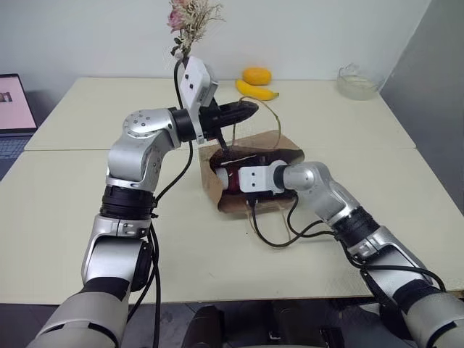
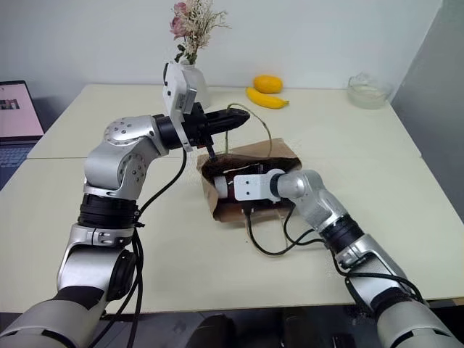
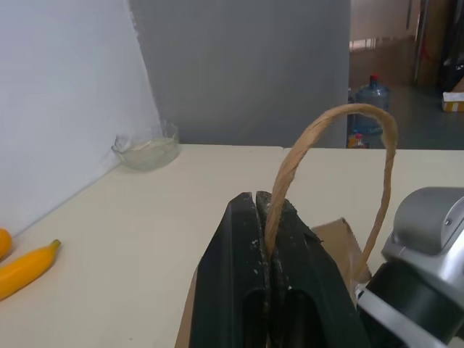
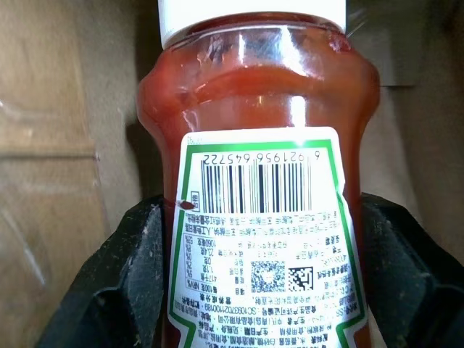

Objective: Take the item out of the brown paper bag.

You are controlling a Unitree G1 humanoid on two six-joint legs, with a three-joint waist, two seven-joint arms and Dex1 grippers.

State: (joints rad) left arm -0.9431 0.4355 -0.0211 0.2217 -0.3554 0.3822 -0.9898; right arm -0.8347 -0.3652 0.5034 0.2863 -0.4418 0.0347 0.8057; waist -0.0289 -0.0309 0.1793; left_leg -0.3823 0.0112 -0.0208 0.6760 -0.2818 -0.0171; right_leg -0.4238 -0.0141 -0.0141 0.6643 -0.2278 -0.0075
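Next, I release the red sauce bottle from my right gripper on the bare table [image 1: 344,172] beside the bag, nearer than the glass bowl.
The brown paper bag [image 1: 284,147] stands upright at the table's middle, mouth up. My left gripper [image 1: 250,109] hovers above it, shut on one twine handle [image 3: 341,116] and holding that loop up. My right gripper [image 1: 223,177] reaches into the bag's mouth. In the right wrist view its two black fingers [image 4: 123,268] press on both sides of the item [image 4: 261,109], a red sauce bottle with a white cap and a white, green-edged barcode label. The bottle is still inside the bag, with brown paper on either side of it.
A banana [image 1: 255,90] and an orange fruit [image 1: 257,75] lie at the table's far edge behind the bag. A glass bowl [image 1: 357,81] sits at the far right. A white vase of dried flowers [image 2: 190,29] stands far left of centre, a laptop [image 1: 14,109] at the left edge.
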